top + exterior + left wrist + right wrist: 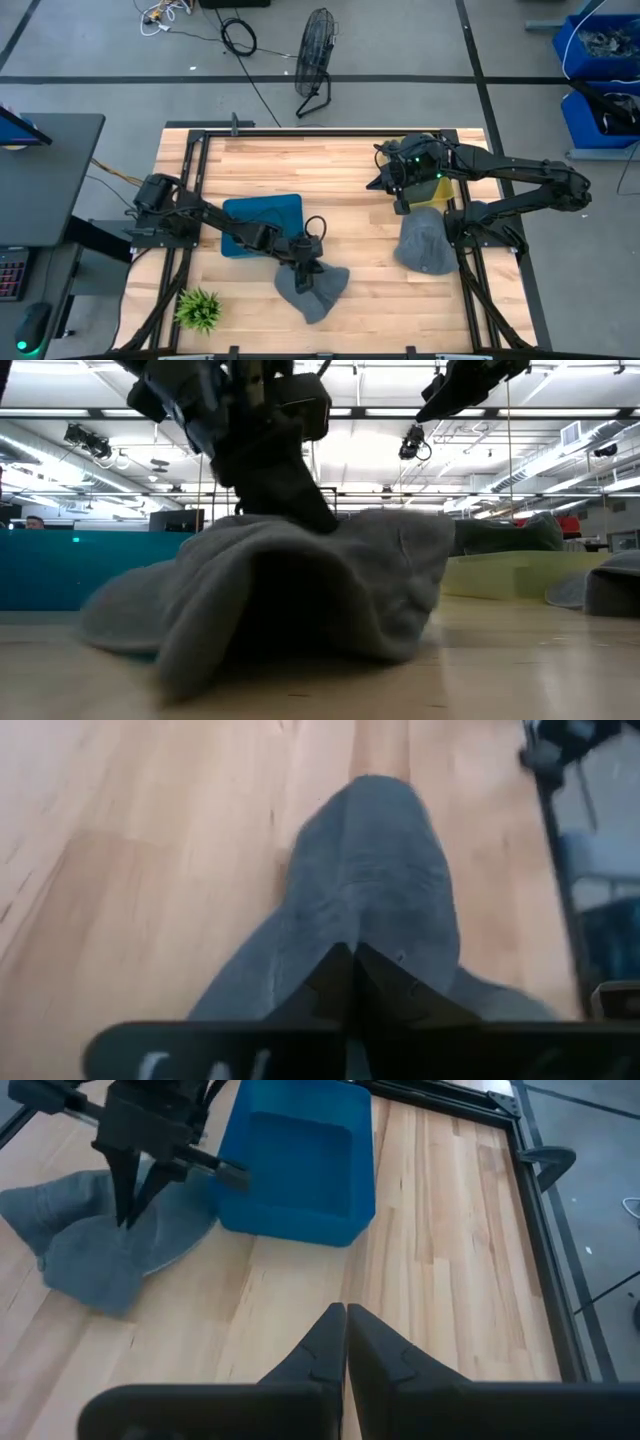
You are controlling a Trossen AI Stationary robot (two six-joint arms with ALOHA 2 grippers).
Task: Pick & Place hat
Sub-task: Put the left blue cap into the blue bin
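Note:
Next, I set the grey cap down with my left gripper in the blue bin's end [256, 225] away from the yellow-green tray.
A grey knit hat [315, 288] lies near the table's near edge, and its rim rests on the wood in the low view [280, 595]. My left gripper [306, 266] stands over it, shut on its cloth; the right wrist view shows the same gripper [128, 1218] on the hat [95, 1255]. A second grey hat [425, 245] sits in a rounded heap on the right side. My right gripper [346, 1318] is shut and hovers above bare wood near the far right [400, 195]. The blue bin [262, 225] sits left of centre. My left gripper pinches a raised fold [350, 920] at the hat's upper middle between its two fingertips [385, 975]. It comes from above, slanting down from the table's left. The cloth rises to a ridge at the fingers [320, 520], while the hat's lower edges [130, 635] stay on the table.
A yellow-green tray [438, 188] sits under the right arm at the far right. A small green plant [198, 308] stands at the near left corner. A black frame rail [535, 1210] runs along the table's edge. Bare wood [350, 190] lies between the two arms.

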